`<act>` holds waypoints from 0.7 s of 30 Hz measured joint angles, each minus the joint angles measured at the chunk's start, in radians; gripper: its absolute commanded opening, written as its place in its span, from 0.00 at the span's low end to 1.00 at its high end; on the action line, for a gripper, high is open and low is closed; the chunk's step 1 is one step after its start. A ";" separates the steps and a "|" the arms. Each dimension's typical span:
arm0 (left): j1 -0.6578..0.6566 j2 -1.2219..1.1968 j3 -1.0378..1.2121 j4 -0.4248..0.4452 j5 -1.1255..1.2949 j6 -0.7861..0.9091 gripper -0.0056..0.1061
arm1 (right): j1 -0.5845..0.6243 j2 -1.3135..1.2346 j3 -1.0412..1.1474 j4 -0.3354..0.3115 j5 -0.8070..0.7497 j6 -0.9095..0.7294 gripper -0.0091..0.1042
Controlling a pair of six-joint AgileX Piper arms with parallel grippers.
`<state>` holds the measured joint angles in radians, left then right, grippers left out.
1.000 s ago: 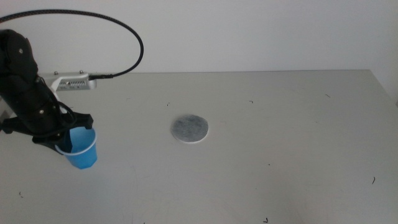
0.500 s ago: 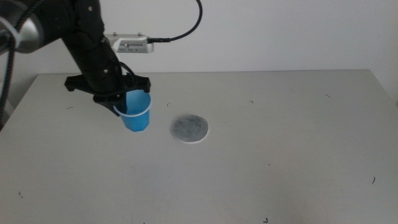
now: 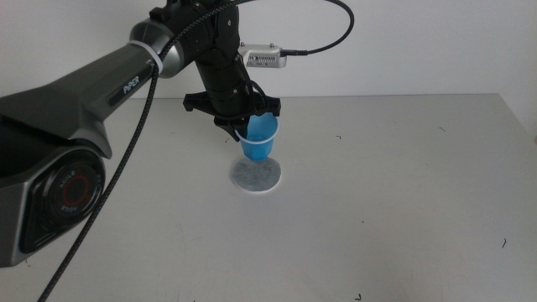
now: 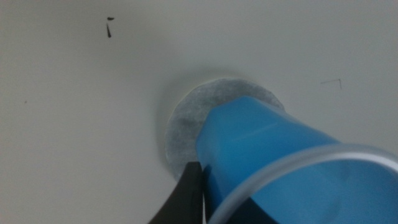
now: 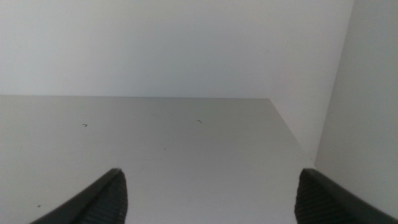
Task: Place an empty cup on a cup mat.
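The robot's left gripper should release the blue cup, which hangs just above the mat now, on the back half of the round grey cup mat [image 3: 262,172] [image 4: 239,122].
The bright blue cup [image 3: 259,139] hangs upright just above the round grey cup mat [image 3: 256,174] in the middle of the table. My left gripper [image 3: 243,123] is shut on the cup's rim and holds it from above. In the left wrist view the cup [image 4: 273,155] fills the near part of the picture and covers part of the cup mat [image 4: 193,115] below it; one dark jaw shows beside the cup wall. Whether the cup's base touches the mat, I cannot tell. My right gripper [image 5: 208,199] is open and empty, out of the middle view.
The left arm [image 3: 101,84] reaches in from the left across the back of the table, with its cable looping above. The grey table [image 3: 403,210] bears only small dark marks. The right wrist view shows the table's far corner and a white wall.
My left gripper has carried the cup from the table's left side to the right and back, until it hangs over the cup mat. The mat has not moved.
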<state>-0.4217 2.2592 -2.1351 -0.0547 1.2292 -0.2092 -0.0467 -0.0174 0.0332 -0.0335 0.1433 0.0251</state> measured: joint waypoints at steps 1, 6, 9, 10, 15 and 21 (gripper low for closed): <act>-0.002 0.019 -0.021 0.000 0.001 -0.003 0.05 | 0.000 0.000 0.000 0.000 0.000 0.000 0.91; -0.003 0.074 -0.058 -0.003 0.005 -0.013 0.05 | 0.000 0.000 0.000 0.000 0.000 0.000 0.91; -0.003 0.087 -0.059 -0.003 0.009 -0.014 0.05 | 0.000 0.000 0.000 0.000 0.000 0.000 0.91; -0.003 0.091 -0.059 -0.004 0.009 -0.014 0.05 | 0.000 0.000 0.000 0.000 0.000 0.000 0.91; -0.003 0.103 -0.061 -0.025 0.010 -0.013 0.05 | 0.000 0.000 0.000 0.000 0.000 0.000 0.91; -0.004 0.113 -0.061 -0.026 0.011 -0.011 0.06 | 0.000 0.000 0.000 0.000 0.000 0.000 0.91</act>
<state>-0.4255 2.3723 -2.1964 -0.0806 1.2401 -0.2200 -0.0467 -0.0174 0.0332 -0.0335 0.1433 0.0251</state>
